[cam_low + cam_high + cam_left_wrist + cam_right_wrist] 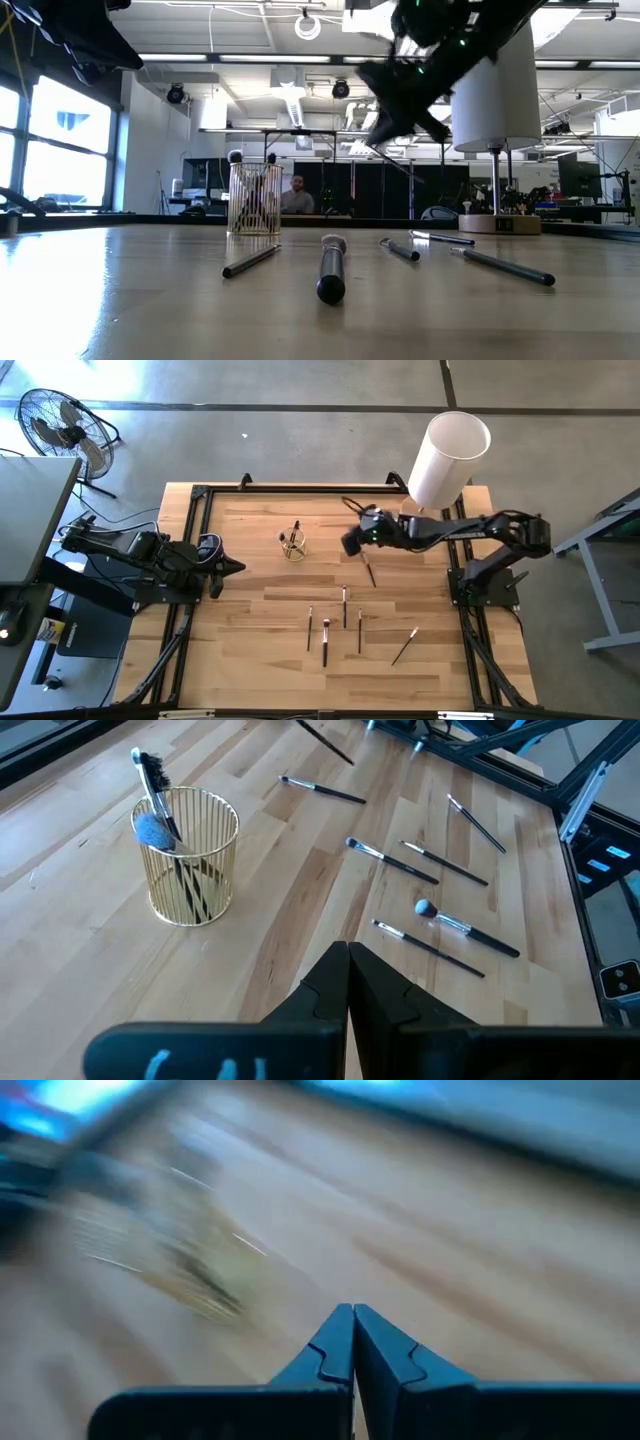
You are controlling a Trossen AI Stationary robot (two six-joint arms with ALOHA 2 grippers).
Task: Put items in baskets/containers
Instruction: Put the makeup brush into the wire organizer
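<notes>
Next, my right gripper lets go of the thin dark brush in the gold wire cup (293, 542) (172, 1228), among the upright brushes.
A small gold wire cup (294, 546) (254, 200) (188, 855) stands on the far middle of the table with a few brushes upright in it. Several thin brushes lie flat on the wood, near and right of the cup: one with a fluffy tip (465, 925) (330, 265), another (368, 568) just near-side of my right gripper. My right gripper (350, 544) (398, 105) (352, 1330) hangs shut in the air to the right of the cup. My left gripper (232, 567) (348, 970) waits shut at the table's left side. My right gripper is shut on a thin dark brush (390, 158), which slants out below the fingers and is lifted clear of the table. The gripper's own body hides the place of contact in the low view, and the wrist view does not show it.
A tall white cylinder (448, 460) (495, 90) stands at the table's far right corner, close behind the right arm. A black frame (200, 495) runs around the table's edge. A floor fan (60, 425) stands beyond the far left corner. Bare wood lies between the cup and my left gripper.
</notes>
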